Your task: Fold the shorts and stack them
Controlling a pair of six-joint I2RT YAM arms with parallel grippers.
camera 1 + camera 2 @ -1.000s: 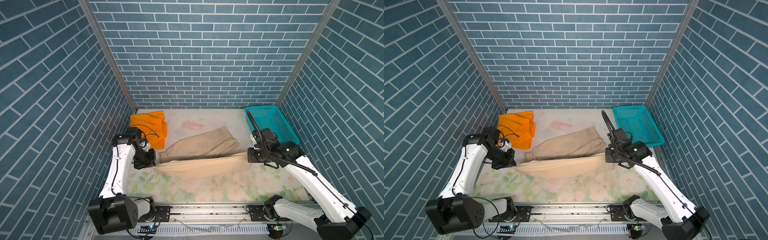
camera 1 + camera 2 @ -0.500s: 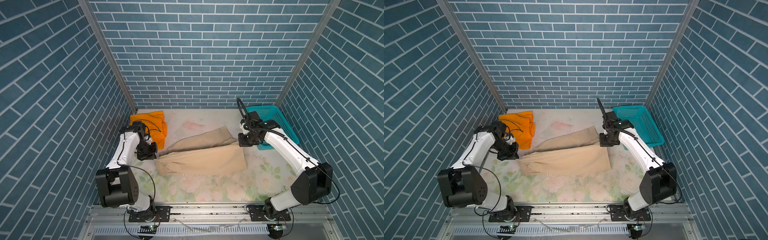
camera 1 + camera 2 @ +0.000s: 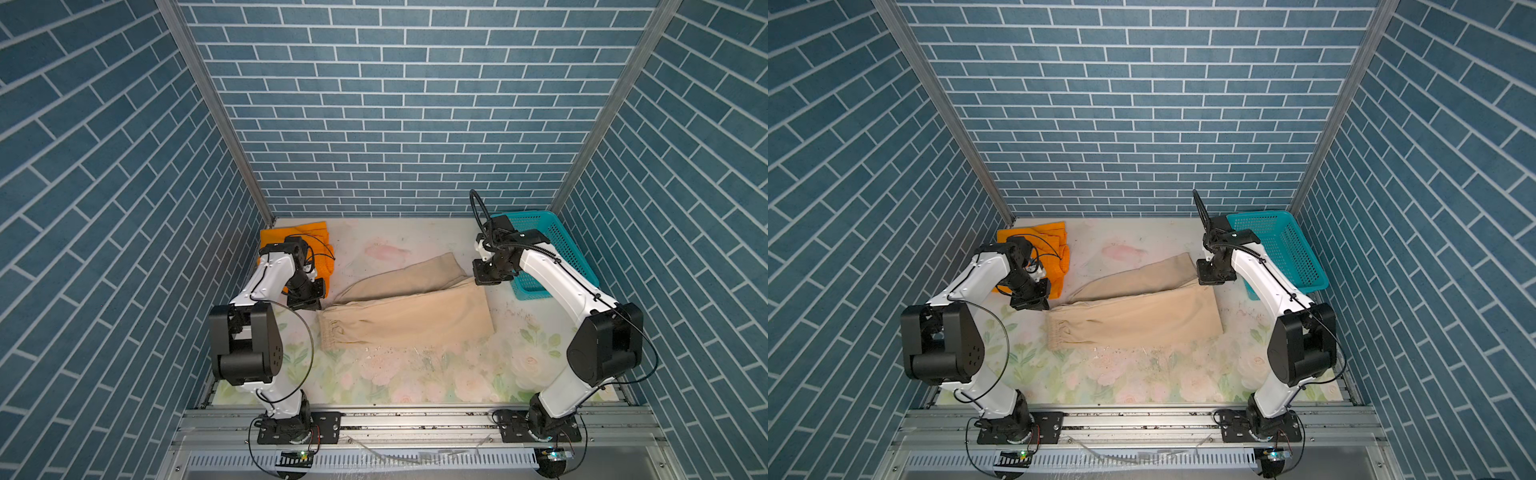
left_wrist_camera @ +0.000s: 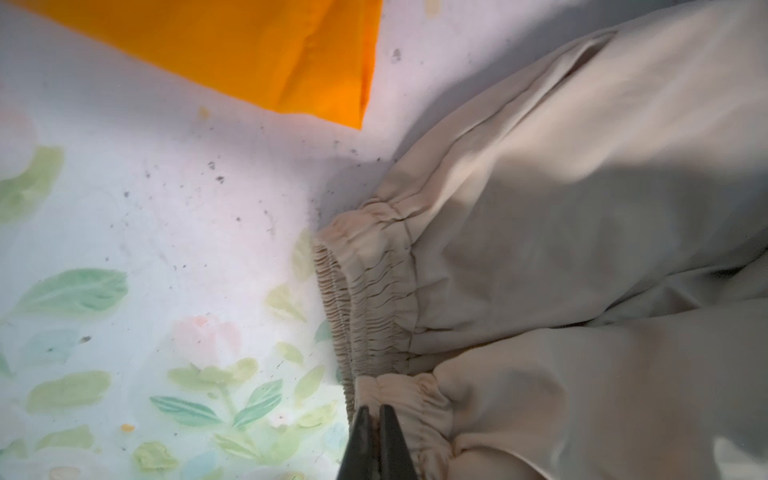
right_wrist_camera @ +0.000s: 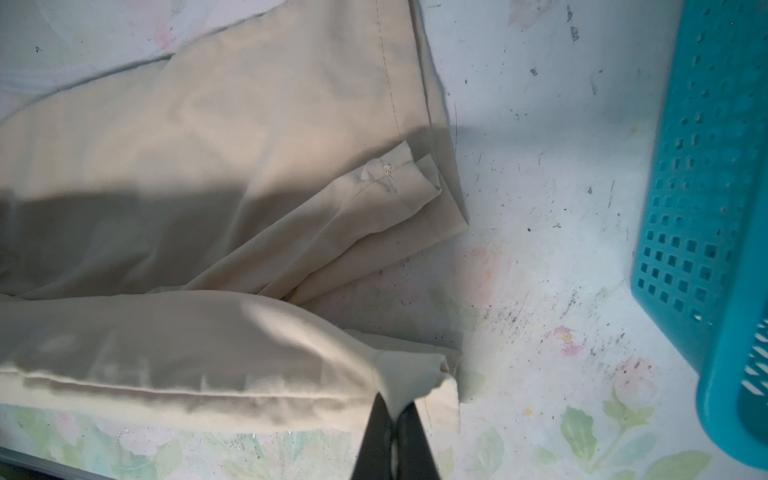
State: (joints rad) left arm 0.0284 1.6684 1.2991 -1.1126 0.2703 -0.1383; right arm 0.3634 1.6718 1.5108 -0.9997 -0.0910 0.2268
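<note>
My left gripper is going to release the gathered waistband corner on the waistband's lower layer (image 3: 333, 304) (image 4: 392, 296), just in front of the orange shorts.
The beige shorts (image 3: 407, 320) (image 3: 1133, 320) lie across the middle of the floral mat, one leg laid over and the other leg angling out behind it. My left gripper (image 4: 376, 415) (image 3: 319, 306) is shut on the gathered waistband corner at the shorts' left end. My right gripper (image 5: 395, 409) (image 3: 484, 280) is shut on a corner of the leg hem at the right end, holding it slightly raised. The orange shorts (image 3: 318, 235) (image 3: 1050, 239) (image 4: 249, 50) lie folded at the back left, just behind my left wrist.
A teal perforated basket (image 3: 552, 245) (image 3: 1287, 249) (image 5: 706, 166) stands at the back right, close beside my right arm. Tiled walls close in on three sides. The floral mat (image 3: 395, 374) shows bare in front of the shorts, with an aluminium rail (image 3: 415, 419) along the front edge.
Both grippers, still shut on the beige shorts, have carried the held edge from the front of the mat toward the back. The cloth now lies flatter and folded over.
</note>
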